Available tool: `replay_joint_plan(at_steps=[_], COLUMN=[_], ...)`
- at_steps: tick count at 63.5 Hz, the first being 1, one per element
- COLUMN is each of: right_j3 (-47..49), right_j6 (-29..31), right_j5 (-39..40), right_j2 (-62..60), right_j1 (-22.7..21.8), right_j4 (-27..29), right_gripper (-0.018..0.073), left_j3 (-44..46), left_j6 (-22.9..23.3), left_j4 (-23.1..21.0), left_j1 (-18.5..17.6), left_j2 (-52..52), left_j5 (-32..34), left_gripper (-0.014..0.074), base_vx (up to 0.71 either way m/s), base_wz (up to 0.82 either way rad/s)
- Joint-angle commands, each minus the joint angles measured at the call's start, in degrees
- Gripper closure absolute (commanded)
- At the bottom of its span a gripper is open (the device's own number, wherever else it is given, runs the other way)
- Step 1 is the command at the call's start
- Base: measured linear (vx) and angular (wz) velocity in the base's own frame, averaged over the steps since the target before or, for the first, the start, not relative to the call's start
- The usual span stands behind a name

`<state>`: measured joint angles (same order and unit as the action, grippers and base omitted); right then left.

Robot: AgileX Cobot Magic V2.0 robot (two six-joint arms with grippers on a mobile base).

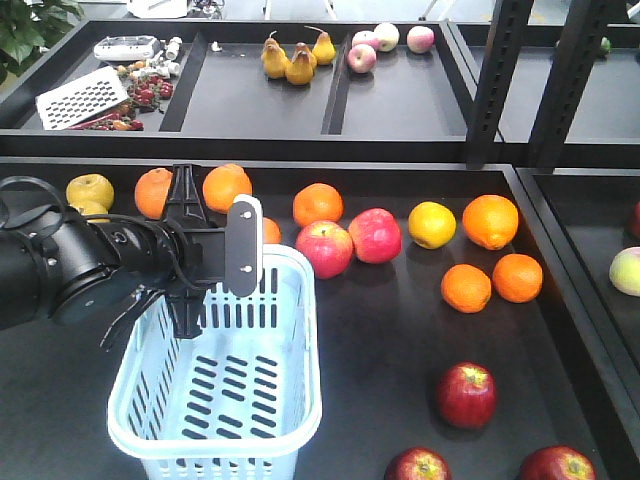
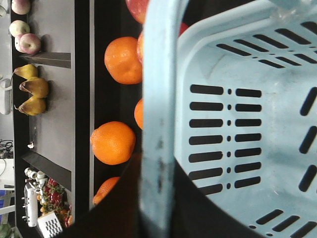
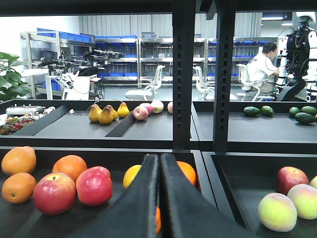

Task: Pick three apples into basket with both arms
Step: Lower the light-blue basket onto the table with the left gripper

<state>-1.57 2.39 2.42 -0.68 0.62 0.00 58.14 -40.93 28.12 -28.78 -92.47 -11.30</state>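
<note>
Next, I release the pale blue basket from my left gripper so that it rests on the black tray (image 1: 207, 368), just in front of the oranges.
Three dark red apples lie at the front right of the black tray: one (image 1: 465, 394) further back, two (image 1: 418, 466) (image 1: 556, 464) at the near edge. The pale blue basket (image 1: 300, 400) stands at the front left with nothing in it. My left gripper (image 1: 228, 258) is shut on its raised hoop handle (image 1: 243, 248). The left wrist view shows that handle (image 2: 158, 99) running between the black fingers of the left gripper (image 2: 158, 166), with the slotted basket wall (image 2: 237, 124) beside it. My right gripper (image 3: 159, 159) is shut, holds nothing, and hangs above the tray. The three dark red apples are out of its view.
Oranges (image 1: 318, 204) (image 1: 466, 287), a yellow citrus (image 1: 432, 224) and two lighter red apples (image 1: 324, 248) (image 1: 375, 235) lie behind and right of the basket. Pears (image 1: 298, 62) sit on the rear shelf. Black uprights (image 1: 497, 80) and a tray divider (image 1: 545, 250) stand at the right.
</note>
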Motion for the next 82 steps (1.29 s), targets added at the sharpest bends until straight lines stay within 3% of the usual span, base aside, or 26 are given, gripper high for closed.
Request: replay_joint_plan(at_steps=[1,26,49,60,68,82], right_j3=[-0.8,-0.8,-0.8,-0.8,-0.8,-0.8], right_j6=[0.2,0.2,0.2,0.2,0.2,0.2], right_j5=[4.3,4.3,4.3,4.3,4.3,4.3], right_j2=[-0.5,-0.5,-0.5,-0.5,-0.5,-0.5], right_j1=[0.0,0.0,0.0,0.0,0.0,0.0], right_j4=[0.0,0.0,0.0,0.0,0.0,0.0], right_gripper=[0.0568,0.0568,0.0568,0.0568,0.0568,0.0568], left_j3=[1.6,1.6,1.6,1.6,1.6,1.6], left_j6=[0.5,0.8,1.0,0.9,0.9,0.8], left_j4=[-0.4,-0.4,-0.4,-3.6,-3.9,-4.1], left_j1=[1.1,1.8,1.8,1.8,1.7,1.7], left_j2=[1.6,-3.2,-3.3,-3.3,-3.3,-3.3], left_j5=[6.3,7.9,0.5,-0.7,-0.9,-4.3], left_gripper=[0.0603,0.0603,0.0603,0.0574,0.0469,0.009], base_vx=[0.0,0.0,0.0,0.0,0.0,0.0], base_wz=[0.0,0.0,0.0,0.0,0.0,0.0])
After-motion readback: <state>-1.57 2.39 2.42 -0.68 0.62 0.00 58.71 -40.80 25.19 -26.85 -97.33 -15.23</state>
